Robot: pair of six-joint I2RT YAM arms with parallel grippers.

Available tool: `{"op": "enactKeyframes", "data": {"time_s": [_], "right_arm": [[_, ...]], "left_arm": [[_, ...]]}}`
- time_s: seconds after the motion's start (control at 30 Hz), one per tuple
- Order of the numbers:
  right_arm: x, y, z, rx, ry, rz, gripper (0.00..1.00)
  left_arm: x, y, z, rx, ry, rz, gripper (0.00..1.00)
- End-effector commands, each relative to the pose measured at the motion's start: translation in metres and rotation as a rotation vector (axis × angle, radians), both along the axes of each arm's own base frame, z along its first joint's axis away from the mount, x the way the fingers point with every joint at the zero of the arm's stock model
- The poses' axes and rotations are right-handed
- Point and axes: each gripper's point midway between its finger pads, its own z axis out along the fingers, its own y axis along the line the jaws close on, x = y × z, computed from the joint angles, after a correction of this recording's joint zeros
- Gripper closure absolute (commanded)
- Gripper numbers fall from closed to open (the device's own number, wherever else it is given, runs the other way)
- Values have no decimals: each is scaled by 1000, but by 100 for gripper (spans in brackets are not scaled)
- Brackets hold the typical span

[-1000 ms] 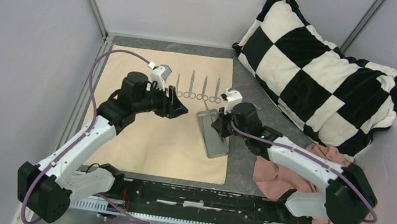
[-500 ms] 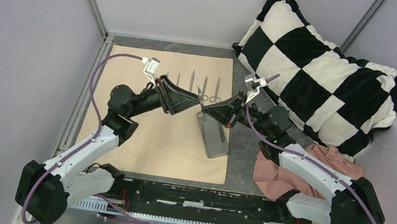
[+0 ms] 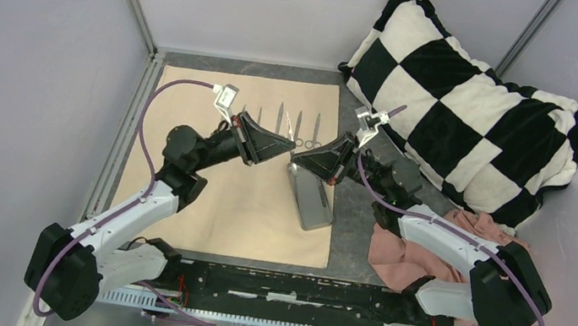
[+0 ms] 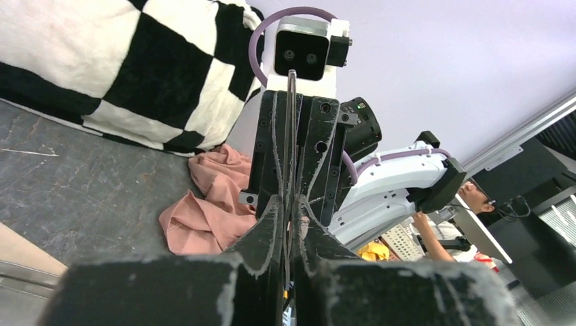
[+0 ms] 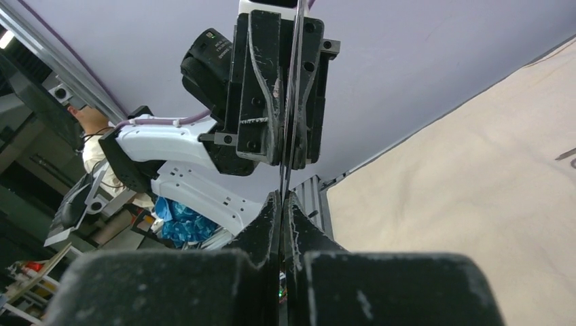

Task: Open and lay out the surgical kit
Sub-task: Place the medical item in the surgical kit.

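Observation:
My left gripper is going to set the slim steel instrument down on the beige cloth at the row's end [image 3: 212,118] farthest from the tray.
A slim steel instrument [image 4: 292,129] [image 5: 294,102] hangs in the air between my two grippers, above the beige cloth wrap [image 3: 221,196]. My left gripper [image 3: 285,146] [image 4: 291,204] is shut on one end of it. Facing it tip to tip, my right gripper [image 3: 297,158] [image 5: 281,198] is shut on the instrument too, right beside the left one. Several more instruments [image 3: 298,122] lie in a row at the far side of the cloth, partly hidden by the left gripper. The grey metal tray [image 3: 311,202] lies on the cloth's right edge, below the right gripper.
A black-and-white checkered pillow [image 3: 466,94] leans in the back right corner. A pink cloth [image 3: 418,249] is crumpled under the right arm. Grey tabletop [image 3: 354,223] borders the wrap on the right, and a metal frame rail [image 3: 112,155] runs along its left.
A second ago the left gripper was open over the cloth and the right one was down at the tray. Both rose and met; the left jaws have now closed on the instrument.

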Motion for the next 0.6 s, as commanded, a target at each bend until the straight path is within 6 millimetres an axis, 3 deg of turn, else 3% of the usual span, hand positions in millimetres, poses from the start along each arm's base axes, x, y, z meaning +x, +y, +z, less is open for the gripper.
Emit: {"op": "enactKeyframes", "data": {"time_s": [0.0,0.07,0.13,0.17,0.23,0.3,0.47,0.57], "right_arm": [[3,2,-4,-18,-39,-10,99],[17,3,-29,-124,-21,-64,76],[42,-2,-74,-336,28,-184,42],[53,-9,-99,-461,40,-243,34],[64,-27,-135,-631,46,-324,26],[69,-45,-158,-742,32,-382,21],[68,-66,-183,-854,9,-423,17],[68,-68,-190,-877,3,-419,18]], "left_arm": [[17,-2,4,55,9,62,98],[32,0,-20,188,43,127,98],[53,11,-50,387,82,215,98],[69,25,-59,502,98,289,98],[92,57,-96,739,167,371,98],[119,108,-128,934,271,478,98],[173,206,-184,1324,393,677,98],[201,244,-204,1473,462,773,98]]}}
